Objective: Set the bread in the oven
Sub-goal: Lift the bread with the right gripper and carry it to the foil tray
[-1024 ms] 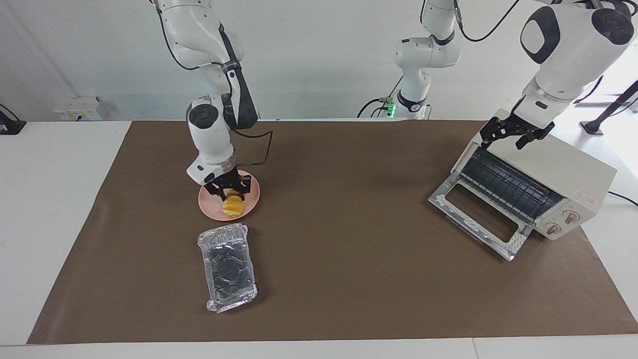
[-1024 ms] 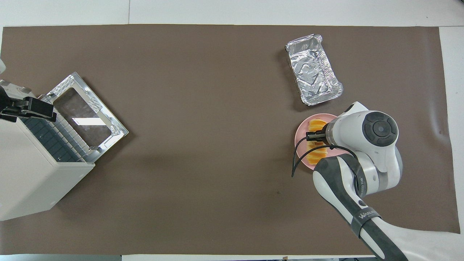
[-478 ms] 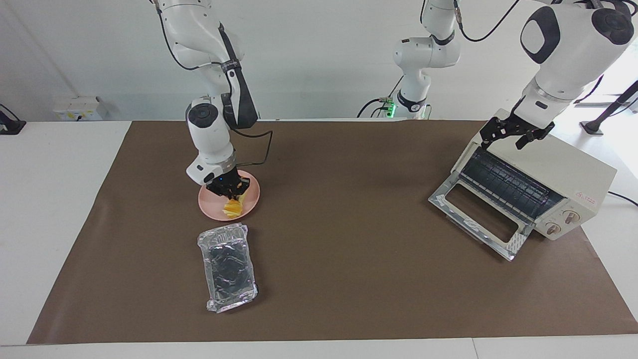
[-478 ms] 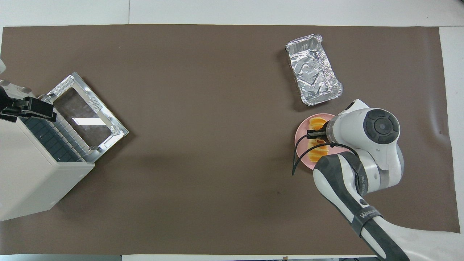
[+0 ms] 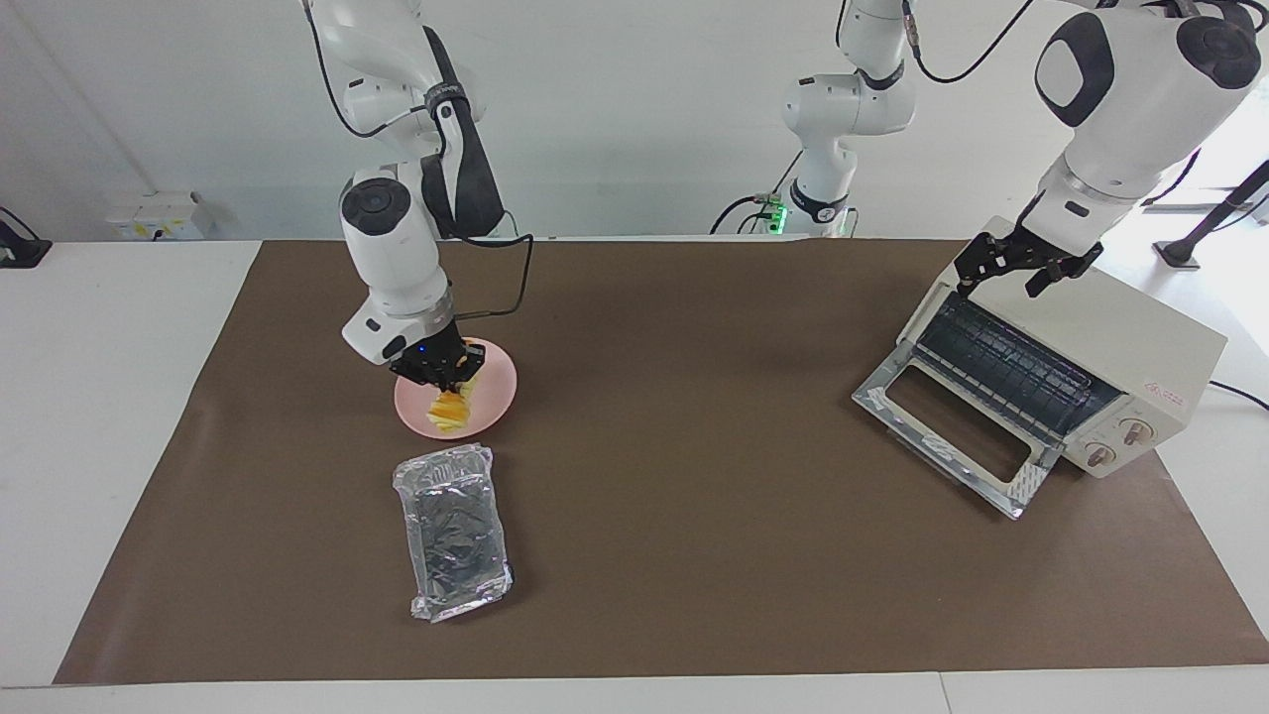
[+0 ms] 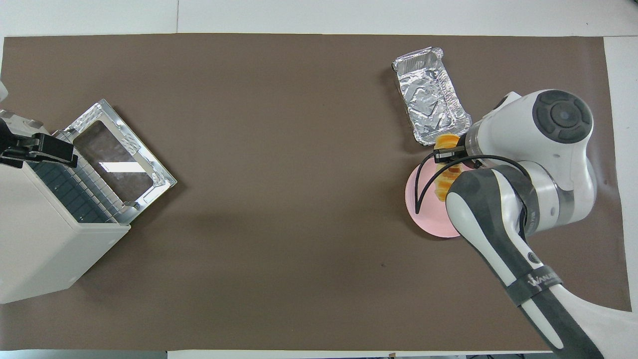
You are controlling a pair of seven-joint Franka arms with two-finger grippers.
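Next, my right gripper lets go of the bread inside the silver foil tray (image 6: 424, 112), slightly toward the pink plate.
The bread (image 5: 446, 409), a small yellow-orange ridged loaf, hangs tilted from my right gripper (image 5: 439, 380), which is shut on its upper part just above the pink plate (image 5: 493, 393). In the overhead view the right gripper (image 6: 448, 155) and the bread (image 6: 445, 141) show between the plate (image 6: 427, 215) and the foil tray. The cream-white oven (image 5: 1125, 335) stands at the left arm's end of the table with its glass door (image 5: 950, 436) dropped open and the dark rack showing. My left gripper (image 5: 1029, 266) waits open over the oven's top front edge, holding nothing.
A crinkled silver foil tray (image 5: 454, 531) lies on the brown mat, farther from the robots than the plate; it also shows in the overhead view (image 6: 431, 94). The oven (image 6: 45, 249) and its open door (image 6: 117, 159) take up the left arm's end.
My right gripper closed on the bread and has lifted it off the plate, tilting it. The left arm has not moved.
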